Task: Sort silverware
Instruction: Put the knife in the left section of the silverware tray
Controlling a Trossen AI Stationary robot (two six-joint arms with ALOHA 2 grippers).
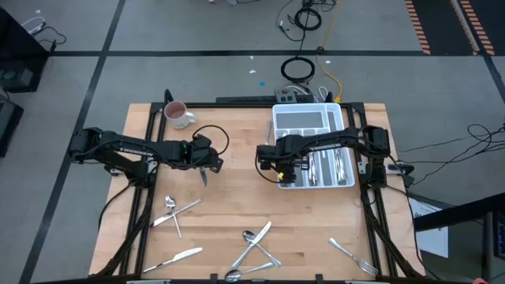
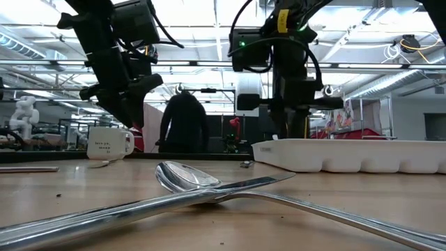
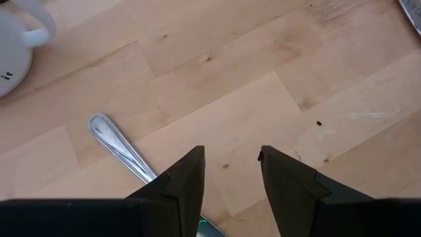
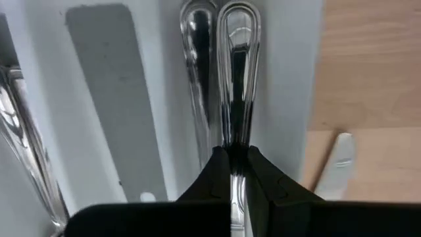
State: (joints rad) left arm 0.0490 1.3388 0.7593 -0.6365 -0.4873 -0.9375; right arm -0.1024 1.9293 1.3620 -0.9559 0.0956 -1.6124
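Next, I move my left gripper to the knife just beside the white tray and grip the knife's handle point(image 1: 268, 140) near its blade.
The white tray point(image 1: 312, 118) stands at the table's far right, with silverware point(image 1: 330, 166) in its long slots. My right gripper point(image 1: 282, 170) points straight down over the tray's leftmost slot, shut on a silver piece point(image 4: 237, 72). Another piece point(image 4: 197, 59) lies in that slot beside it. My left gripper point(image 3: 231, 164) hangs open left of the table's middle, above a silver piece point(image 3: 117, 146) that lies on the wood and runs out of sight behind one finger. Loose silverware point(image 1: 252, 248) lies along the near edge. My right gripper pinches the silver piece's handle shank point(image 4: 235, 141) between its two fingers, coming from above and pointing down, with the fingers across the piece. The piece lies level along the slot, its rounded handle end point(image 4: 238, 20) free. Whether it rests on the tray floor I cannot tell.
A white-and-pink mug point(image 1: 177, 115) stands at the far left. On the near half lie crossed spoons and knives point(image 1: 172, 210), a knife point(image 1: 178, 256) and a fork point(image 1: 352, 257). A pale blade tip point(image 4: 339, 161) lies on the wood beside the tray. Bare wood shows mid-table.
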